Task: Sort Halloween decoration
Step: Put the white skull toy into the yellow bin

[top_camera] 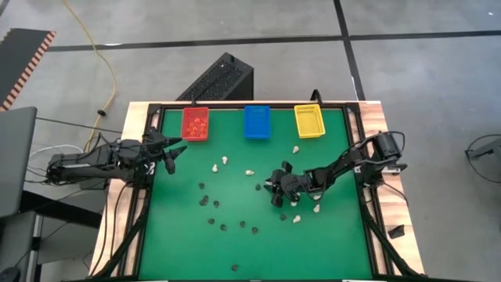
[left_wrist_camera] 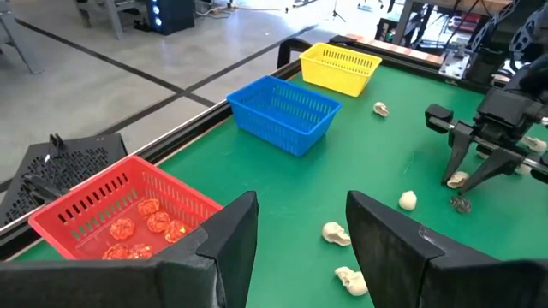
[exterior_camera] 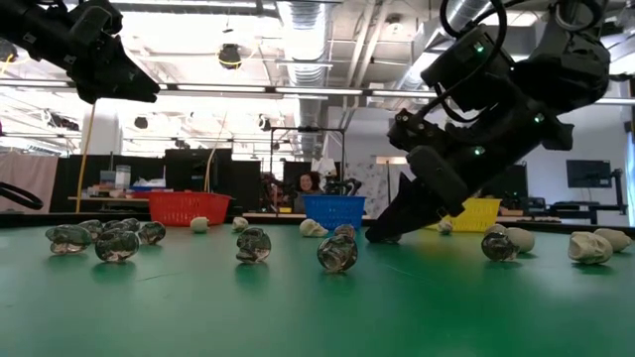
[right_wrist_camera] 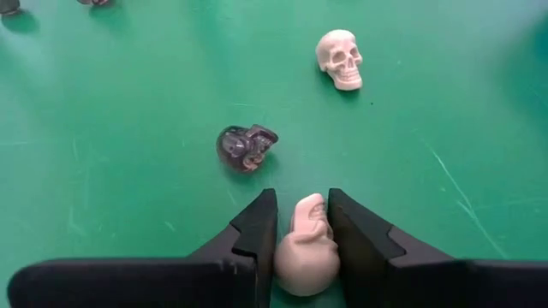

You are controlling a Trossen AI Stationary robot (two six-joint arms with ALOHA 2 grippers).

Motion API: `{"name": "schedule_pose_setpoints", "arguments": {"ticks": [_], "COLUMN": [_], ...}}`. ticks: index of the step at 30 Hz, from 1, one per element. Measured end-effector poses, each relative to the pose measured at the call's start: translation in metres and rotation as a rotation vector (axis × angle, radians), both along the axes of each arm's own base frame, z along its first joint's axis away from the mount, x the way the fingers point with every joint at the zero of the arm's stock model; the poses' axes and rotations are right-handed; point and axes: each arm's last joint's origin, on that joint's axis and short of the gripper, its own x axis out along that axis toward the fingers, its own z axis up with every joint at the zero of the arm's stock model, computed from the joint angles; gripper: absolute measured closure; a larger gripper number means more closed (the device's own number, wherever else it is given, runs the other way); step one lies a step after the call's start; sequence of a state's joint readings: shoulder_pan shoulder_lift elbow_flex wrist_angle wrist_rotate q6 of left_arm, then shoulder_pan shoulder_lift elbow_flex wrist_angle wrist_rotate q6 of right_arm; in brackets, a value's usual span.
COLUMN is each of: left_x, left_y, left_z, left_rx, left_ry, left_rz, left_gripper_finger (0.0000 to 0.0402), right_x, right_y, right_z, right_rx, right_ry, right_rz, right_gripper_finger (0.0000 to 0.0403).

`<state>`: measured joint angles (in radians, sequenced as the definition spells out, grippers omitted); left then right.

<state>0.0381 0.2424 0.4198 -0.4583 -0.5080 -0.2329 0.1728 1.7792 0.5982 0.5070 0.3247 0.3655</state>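
Observation:
Next, my right gripper lets go of the cream skull inside the empty yellow bin (top_camera: 310, 124) at the far edge of the mat.
Small skull trinkets lie scattered on the green mat (top_camera: 235, 243): cream ones (top_camera: 225, 160) and dark ones (top_camera: 205, 200). Orange ones (left_wrist_camera: 141, 227) lie in the red bin (top_camera: 196, 123). My right gripper (top_camera: 275, 188) is low at the middle right of the mat, shut on a cream skull (right_wrist_camera: 306, 248). A dark skull (right_wrist_camera: 247, 147) and another cream skull (right_wrist_camera: 340, 58) lie just beyond its fingertips. My left gripper (top_camera: 174, 153) is open and empty, raised above the mat's left side near the red bin. My right gripper pinches the cream skull by its two sides (right_wrist_camera: 291, 257) between its two fingers. The fingers slant down from the table's right side, and their tips (exterior_camera: 382, 236) reach the mat. The skull sits at mat level between them, its face toward the fingertips.
The blue bin (top_camera: 257, 121) and the yellow bin (top_camera: 308, 121) stand beside the red one along the far edge. Several dark skulls lie at the mat's middle and near left, and cream ones around my right gripper. A person (exterior_camera: 308, 183) sits beyond the table.

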Motion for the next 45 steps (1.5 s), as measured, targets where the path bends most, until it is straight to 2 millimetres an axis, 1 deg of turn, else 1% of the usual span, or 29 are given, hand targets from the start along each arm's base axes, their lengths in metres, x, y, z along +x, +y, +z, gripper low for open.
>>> {"name": "schedule_pose_setpoints", "arguments": {"ticks": [6,9,14,19,24,30,34,37,41,45], "left_x": [0.000,0.000,0.000,0.000,0.000,0.000,0.000,0.000,0.000,0.000], "left_y": [0.000,0.000,0.000,0.000,0.000,0.000,0.000,0.000,0.000,0.000], "left_z": [0.000,0.000,0.000,0.000,0.000,0.000,0.000,0.000,0.000,0.000], "left_rx": [0.000,0.000,0.001,0.000,0.000,0.001,0.001,0.001,0.001,0.000], "left_ry": [0.000,0.000,0.000,0.000,0.000,0.000,0.000,0.000,0.000,0.000], "left_rz": [0.001,0.001,0.001,0.001,0.000,0.000,0.001,0.001,0.001,0.001], "left_gripper_finger": [0.0233,0.0233,0.0233,0.0233,0.0233,0.0233,0.0233,0.0233,0.0233,0.0233], "right_x": [-0.007,-0.010,-0.017,-0.027,-0.041,-0.059,-0.072,-0.080,-0.088,-0.092], "right_y": [-0.005,-0.011,-0.018,-0.029,-0.045,-0.072,-0.095,-0.114,-0.139,-0.161], "right_z": [0.022,0.035,0.052,0.063,0.076,0.087,0.095,0.097,0.093,0.082], "right_rx": [-0.078,-0.093,-0.119,-0.202,-0.258,-0.305,-0.312,-0.308,-0.285,-0.204], "right_ry": [-0.002,-0.011,-0.019,0.005,0.039,0.105,0.128,0.146,0.178,0.218], "right_rz": [-0.004,-0.029,-0.058,-0.193,-0.333,-0.483,-0.596,-0.683,-0.781,-0.801], "right_gripper_finger": [0.0283,0.0283,0.0283,0.0283,0.0283,0.0283,0.0283,0.0283,0.0283,0.0283]}}
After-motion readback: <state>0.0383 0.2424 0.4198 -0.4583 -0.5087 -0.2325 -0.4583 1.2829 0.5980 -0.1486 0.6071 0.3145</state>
